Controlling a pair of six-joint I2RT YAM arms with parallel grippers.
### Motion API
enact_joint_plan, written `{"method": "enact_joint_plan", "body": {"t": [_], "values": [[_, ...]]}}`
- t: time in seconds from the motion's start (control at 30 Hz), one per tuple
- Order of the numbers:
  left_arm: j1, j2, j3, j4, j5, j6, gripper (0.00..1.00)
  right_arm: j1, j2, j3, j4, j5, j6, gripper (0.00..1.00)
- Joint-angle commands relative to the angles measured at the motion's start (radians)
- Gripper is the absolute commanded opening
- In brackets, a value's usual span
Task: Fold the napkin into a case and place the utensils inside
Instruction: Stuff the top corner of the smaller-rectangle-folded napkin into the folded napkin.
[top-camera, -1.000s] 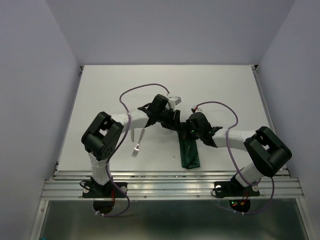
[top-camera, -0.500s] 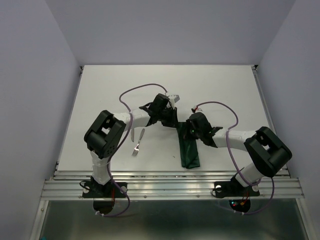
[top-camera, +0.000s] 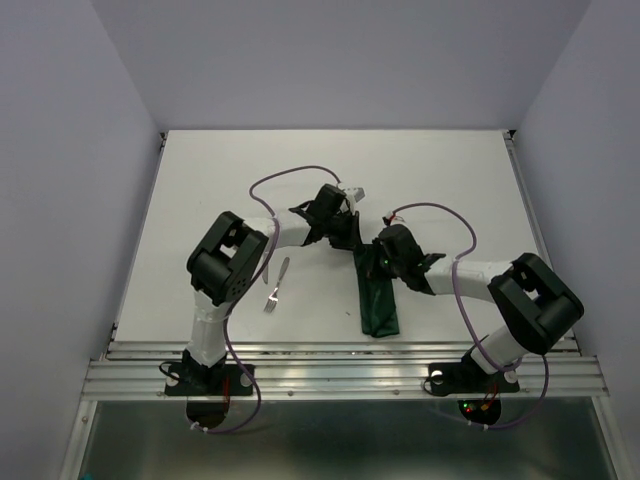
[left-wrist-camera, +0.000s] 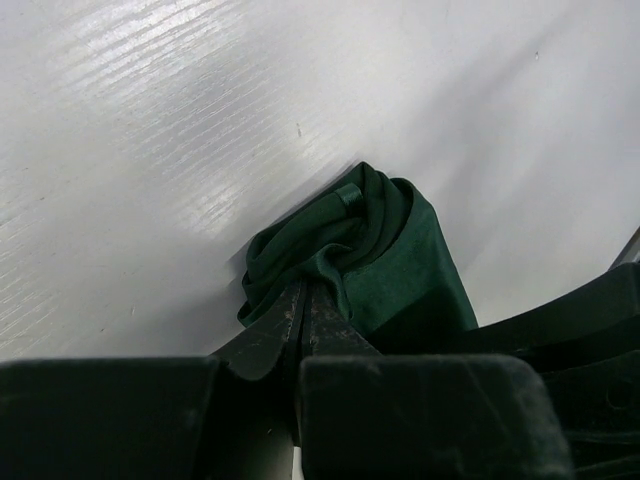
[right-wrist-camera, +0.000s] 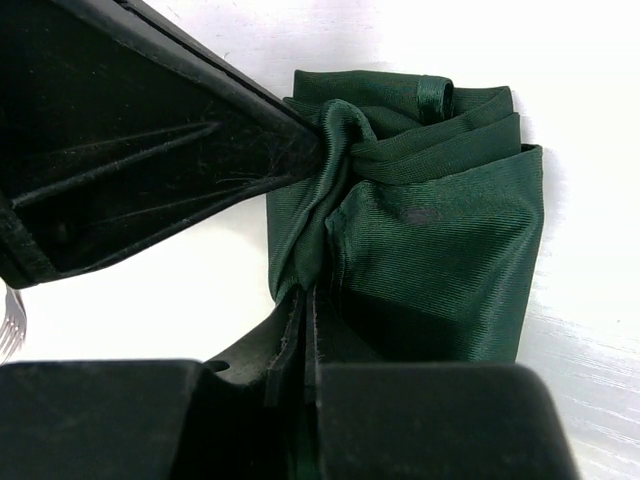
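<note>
My right gripper will back off, and my left gripper will open and take the fold's edge (left-wrist-camera: 326, 262), because both grippers crowd one bunched fold at the napkin's far end.
The dark green napkin (top-camera: 377, 300) lies as a narrow folded strip running toward the table's front edge. Its far end is bunched up between both grippers. My left gripper (left-wrist-camera: 304, 292) is shut on a gathered fold at that end of the napkin (left-wrist-camera: 405, 255). My right gripper (right-wrist-camera: 309, 296) is shut on a fold of the napkin (right-wrist-camera: 440, 250) from the other side, and the left gripper's fingers (right-wrist-camera: 200, 150) pinch the cloth just above it. In the top view the left gripper (top-camera: 347, 233) and the right gripper (top-camera: 372, 256) nearly touch. A silver fork (top-camera: 274, 290) lies left of the napkin.
The left arm's elbow (top-camera: 229, 267) hangs over the table close beside the fork. The fork's tines (right-wrist-camera: 10, 335) show at the left edge of the right wrist view. The white table (top-camera: 440, 180) has raised side rails and a metal front rail (top-camera: 340, 365).
My left gripper has closed from open onto the napkin's bunched end, and the left arm's elbow has swung right, toward the fork. The right arm and the napkin strip have stayed put.
</note>
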Motion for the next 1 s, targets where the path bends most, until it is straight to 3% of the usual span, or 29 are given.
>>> {"method": "enact_joint_plan", "body": {"t": [0.0, 0.13, 0.23, 0.43, 0.47, 0.53, 0.57, 0.7, 0.9, 0.97], "values": [[-0.002, -0.054, 0.007, 0.003, 0.006, 0.021, 0.01, 0.006, -0.003, 0.045, 0.013, 0.03, -0.009, 0.09], [0.006, -0.097, -0.004, -0.013, -0.014, 0.032, 0.01, 0.006, -0.083, 0.066, -0.008, 0.054, -0.026, 0.4], [0.012, -0.118, 0.008, -0.035, -0.023, 0.044, 0.01, -0.004, -0.153, 0.077, -0.024, 0.072, -0.034, 0.47], [0.01, -0.144, 0.024, -0.07, -0.074, 0.061, 0.05, -0.057, -0.222, 0.066, -0.036, 0.066, -0.022, 0.48], [0.01, -0.146, 0.03, -0.082, -0.087, 0.063, 0.12, -0.066, -0.223, 0.06, -0.036, 0.056, -0.015, 0.47], [0.009, -0.147, 0.039, -0.113, -0.136, 0.07, 0.18, -0.094, -0.213, 0.052, -0.034, 0.045, -0.002, 0.43], [0.004, -0.147, 0.048, -0.138, -0.152, 0.075, 0.25, -0.105, -0.209, 0.046, -0.034, 0.028, 0.015, 0.37], [-0.02, -0.151, 0.07, -0.188, -0.232, 0.107, 0.35, -0.157, -0.178, 0.023, -0.033, -0.026, 0.057, 0.19], [-0.089, -0.118, 0.139, -0.276, -0.334, 0.132, 0.51, -0.188, -0.149, 0.017, -0.031, -0.084, 0.075, 0.17], [-0.105, -0.103, 0.168, -0.302, -0.353, 0.138, 0.52, -0.188, -0.146, 0.014, -0.031, -0.092, 0.075, 0.17]]}}
